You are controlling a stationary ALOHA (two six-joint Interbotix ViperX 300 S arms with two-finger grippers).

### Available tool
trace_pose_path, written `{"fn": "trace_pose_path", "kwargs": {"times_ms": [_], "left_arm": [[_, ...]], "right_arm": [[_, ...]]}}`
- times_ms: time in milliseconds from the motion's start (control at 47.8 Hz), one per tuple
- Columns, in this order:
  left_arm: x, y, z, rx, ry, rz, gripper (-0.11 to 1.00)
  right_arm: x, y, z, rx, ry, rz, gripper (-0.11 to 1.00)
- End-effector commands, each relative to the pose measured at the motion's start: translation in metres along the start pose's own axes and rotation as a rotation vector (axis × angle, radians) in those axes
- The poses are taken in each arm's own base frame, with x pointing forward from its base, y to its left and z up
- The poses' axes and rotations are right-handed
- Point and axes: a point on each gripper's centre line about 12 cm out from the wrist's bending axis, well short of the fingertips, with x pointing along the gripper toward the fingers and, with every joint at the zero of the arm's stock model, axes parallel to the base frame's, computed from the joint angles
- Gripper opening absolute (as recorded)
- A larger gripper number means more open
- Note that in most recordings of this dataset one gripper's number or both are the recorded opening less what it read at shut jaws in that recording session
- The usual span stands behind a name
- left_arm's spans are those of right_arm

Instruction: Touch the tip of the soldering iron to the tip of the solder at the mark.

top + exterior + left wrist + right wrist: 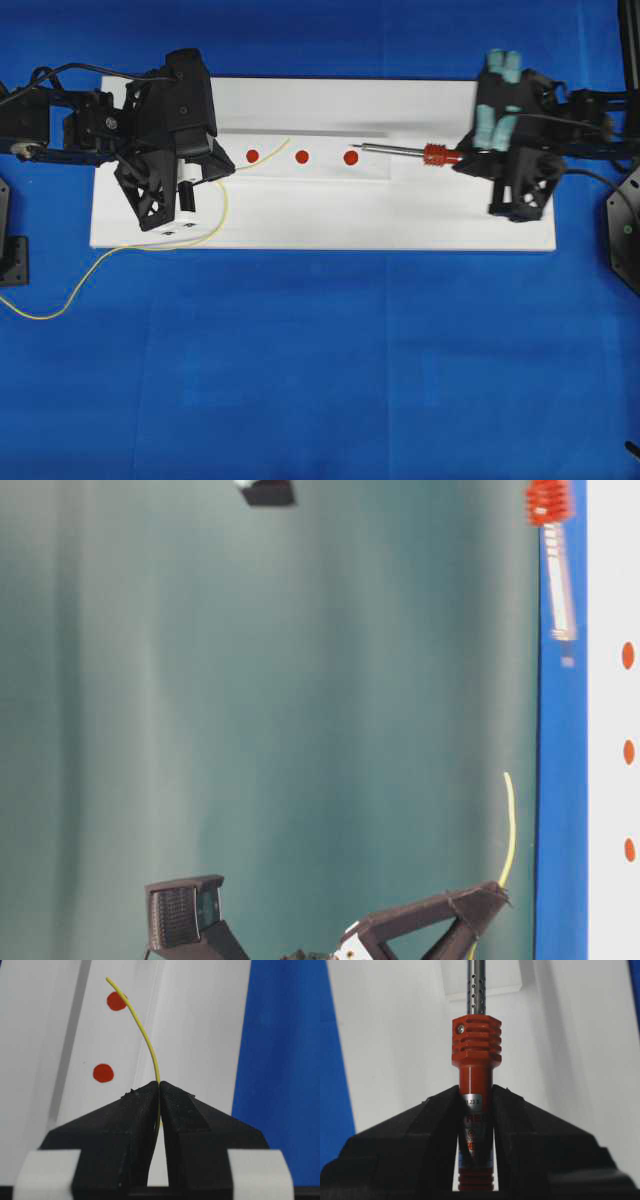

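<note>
Next, the left gripper releases the yellow solder on the blue cloth (231,373) well in front of the white board.
My left gripper (226,168) (159,1085) is shut on the thin yellow solder (262,155) (145,1035). The solder's free end curves up over the white board, between the left red mark (252,155) and the middle red mark (301,156). My right gripper (462,160) (476,1092) is shut on the red handle of the soldering iron (400,151) (476,1055). The iron lies level and points left, its tip just beside the right red mark (350,157). Iron tip and solder tip are well apart. In the table-level view the iron (556,575) and the solder (510,825) show far from each other.
The white board (420,215) lies across a blue cloth (320,380), with a raised block at its middle. The solder's loose tail (90,275) trails off the board's front left onto the cloth. Black stands sit at the left edge (10,255) and the right edge (620,225).
</note>
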Motion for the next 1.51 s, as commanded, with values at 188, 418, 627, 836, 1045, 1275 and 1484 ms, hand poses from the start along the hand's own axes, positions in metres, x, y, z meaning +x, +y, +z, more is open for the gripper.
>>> {"fn": "trace_pose_path", "kwargs": {"times_ms": [188, 418, 627, 836, 1045, 1275, 1484], "left_arm": [[-0.005, -0.001, 0.007, 0.003, -0.032, -0.003, 0.02], [-0.005, -0.001, 0.007, 0.000, -0.034, -0.004, 0.02], [-0.006, -0.016, 0.004, -0.017, -0.028, -0.039, 0.02], [-0.007, -0.056, -0.007, -0.026, -0.059, -0.140, 0.02], [-0.013, -0.104, -0.026, -0.029, -0.117, -0.287, 0.02], [-0.007, -0.154, -0.058, -0.018, -0.087, -0.423, 0.02], [0.017, -0.184, -0.086, 0.032, -0.040, -0.471, 0.02]], "right_arm": [[-0.041, 0.001, -0.004, 0.000, -0.148, 0.012, 0.06], [-0.041, 0.001, -0.006, 0.027, -0.153, 0.014, 0.06], [-0.042, 0.014, -0.005, 0.074, -0.171, 0.071, 0.06], [-0.046, 0.055, -0.009, 0.018, -0.186, 0.207, 0.06], [-0.045, 0.097, -0.015, -0.035, -0.222, 0.348, 0.06], [-0.016, 0.142, -0.029, -0.114, -0.217, 0.442, 0.06], [0.025, 0.170, -0.042, -0.126, -0.135, 0.434, 0.06]]}}
